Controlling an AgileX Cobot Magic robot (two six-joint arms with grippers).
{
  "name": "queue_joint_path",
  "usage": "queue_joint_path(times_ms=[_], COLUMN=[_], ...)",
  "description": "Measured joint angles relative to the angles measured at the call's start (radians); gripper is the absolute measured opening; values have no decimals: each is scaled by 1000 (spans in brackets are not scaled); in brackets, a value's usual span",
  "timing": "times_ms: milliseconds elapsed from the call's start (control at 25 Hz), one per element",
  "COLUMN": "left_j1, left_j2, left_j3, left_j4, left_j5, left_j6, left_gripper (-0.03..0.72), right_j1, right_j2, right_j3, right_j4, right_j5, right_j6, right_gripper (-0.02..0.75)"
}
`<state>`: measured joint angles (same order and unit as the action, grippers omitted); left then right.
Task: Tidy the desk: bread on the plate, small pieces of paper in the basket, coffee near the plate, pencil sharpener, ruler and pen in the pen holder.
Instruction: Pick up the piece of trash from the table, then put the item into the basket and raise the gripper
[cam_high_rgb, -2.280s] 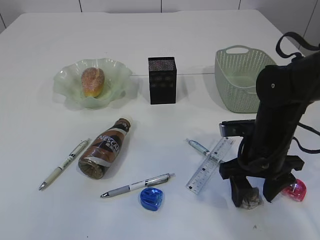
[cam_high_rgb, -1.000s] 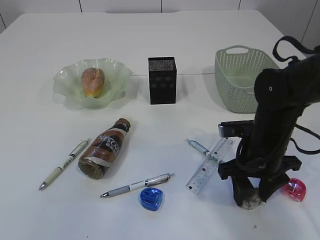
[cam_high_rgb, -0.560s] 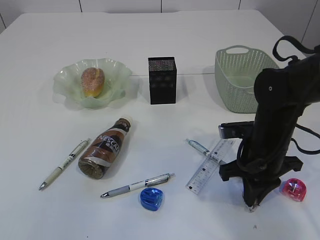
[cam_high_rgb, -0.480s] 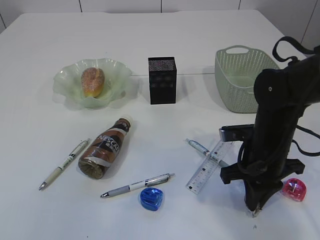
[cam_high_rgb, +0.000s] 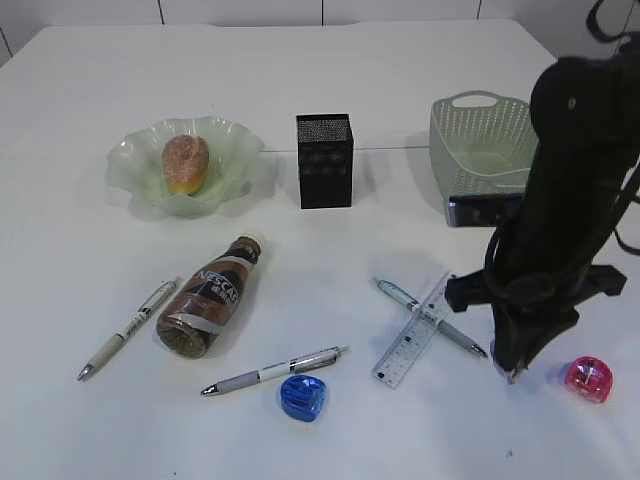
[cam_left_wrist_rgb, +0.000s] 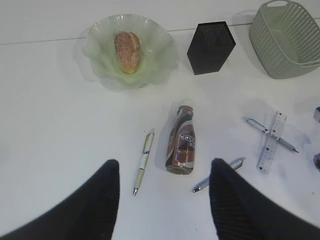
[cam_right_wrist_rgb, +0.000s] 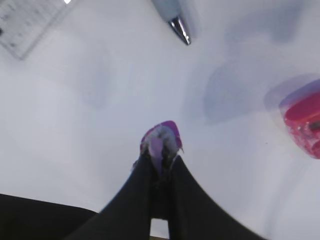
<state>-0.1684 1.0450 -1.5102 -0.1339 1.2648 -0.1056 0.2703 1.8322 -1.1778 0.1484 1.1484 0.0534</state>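
Note:
My right gripper needs to release the crumpled piece of paper inside the green basket (cam_high_rgb: 503, 181), just behind the basket's front rim. The paper is still held above the table.
My right gripper (cam_high_rgb: 516, 370) is shut on a small crumpled piece of paper (cam_right_wrist_rgb: 161, 139) and holds it above the table, between the ruler (cam_high_rgb: 414, 330) and the pink pencil sharpener (cam_high_rgb: 588, 380). My left gripper (cam_left_wrist_rgb: 165, 172) is open and empty, high above the table. The bread (cam_high_rgb: 186, 163) lies on the green plate (cam_high_rgb: 130, 160). The coffee bottle (cam_high_rgb: 212, 308) lies on its side. A pen (cam_high_rgb: 128, 328) lies left of it, another (cam_high_rgb: 276, 371) near the blue sharpener (cam_high_rgb: 303, 397), a third (cam_high_rgb: 430, 317) across the ruler. The black pen holder (cam_high_rgb: 324, 160) and green basket (cam_high_rgb: 480, 150) stand at the back.
The pink sharpener also shows at the right edge of the right wrist view (cam_right_wrist_rgb: 305, 120), with a pen tip (cam_right_wrist_rgb: 177, 22) at the top. The right arm hides part of the basket's right side.
My right gripper closed on the paper piece on the table, then rose with it. Everything else lies as before.

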Motion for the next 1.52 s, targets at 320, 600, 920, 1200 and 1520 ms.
queue_joint_path(times_ms=[320, 600, 920, 1200, 1520], left_j1=[0, 0, 0, 0, 0], left_j2=[0, 0, 0, 0, 0], left_j3=[0, 0, 0, 0, 0], left_j4=[0, 0, 0, 0, -6], left_j5=[0, 0, 0, 0, 0], left_j6=[0, 0, 0, 0, 0], left_gripper=[401, 401, 401, 401, 401], right_j1=[0, 0, -37, -78, -126], right_j2=[-41, -41, 7, 92, 163], right_j3=[-252, -505, -655, -756, -837], right_j4=[-102, -229, -244, -247, -247], right_j5=[61, 77, 89, 98, 100], right_j6=[23, 56, 76, 76, 78], right_gripper=[56, 56, 55, 55, 54])
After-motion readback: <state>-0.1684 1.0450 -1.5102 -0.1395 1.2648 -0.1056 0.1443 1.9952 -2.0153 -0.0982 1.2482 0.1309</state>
